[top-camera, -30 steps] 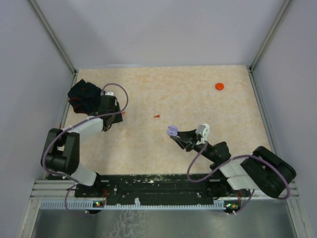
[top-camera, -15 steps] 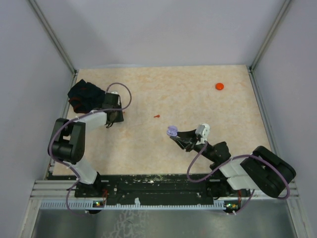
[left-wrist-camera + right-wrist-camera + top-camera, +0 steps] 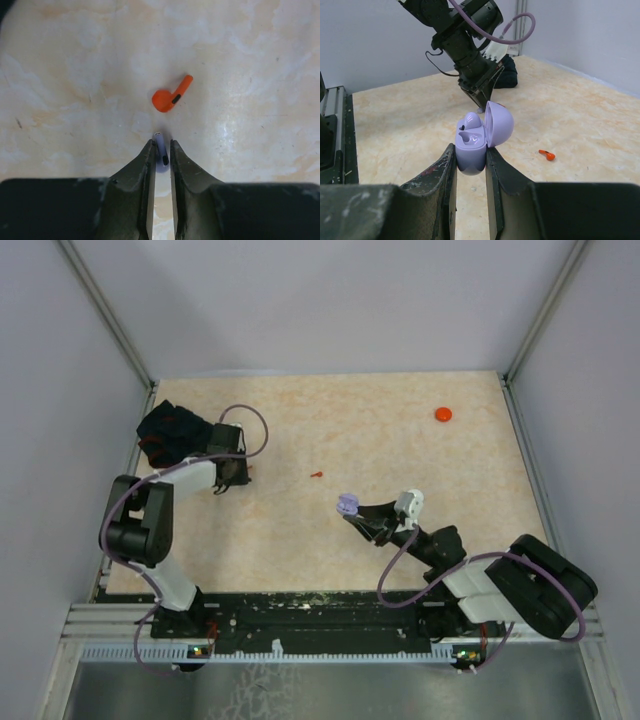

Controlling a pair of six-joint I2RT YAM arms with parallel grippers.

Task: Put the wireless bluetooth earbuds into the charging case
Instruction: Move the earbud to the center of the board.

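My left gripper holds the purple earbud by its stem, which has to go into the case, so I should put the earbud down and grab its round bud [image 3: 162, 168].
My left gripper [image 3: 161, 146] is shut on the stem of a pale purple earbud [image 3: 160, 139], down at the tabletop at the back left [image 3: 243, 474]. Just beyond its fingertips a red earbud [image 3: 171, 95] lies loose on the table. Over the table's middle, my right gripper [image 3: 470, 156] is shut on the pale purple charging case [image 3: 471, 147]. The case [image 3: 348, 504] has its lid open, and one purple earbud [image 3: 471, 121] sits in it. Another red earbud [image 3: 316, 475] lies on the table between the two arms, seen too in the right wrist view [image 3: 547, 155].
A black cloth [image 3: 168, 433] is bunched at the back left, right behind the left gripper. A red disc [image 3: 443, 414] lies at the back right. Grey walls and metal rails close in the table on three sides.
The left gripper's jaws have closed onto the pale purple earbud, after the left arm shifted slightly toward the back. The right arm and the case have not moved.
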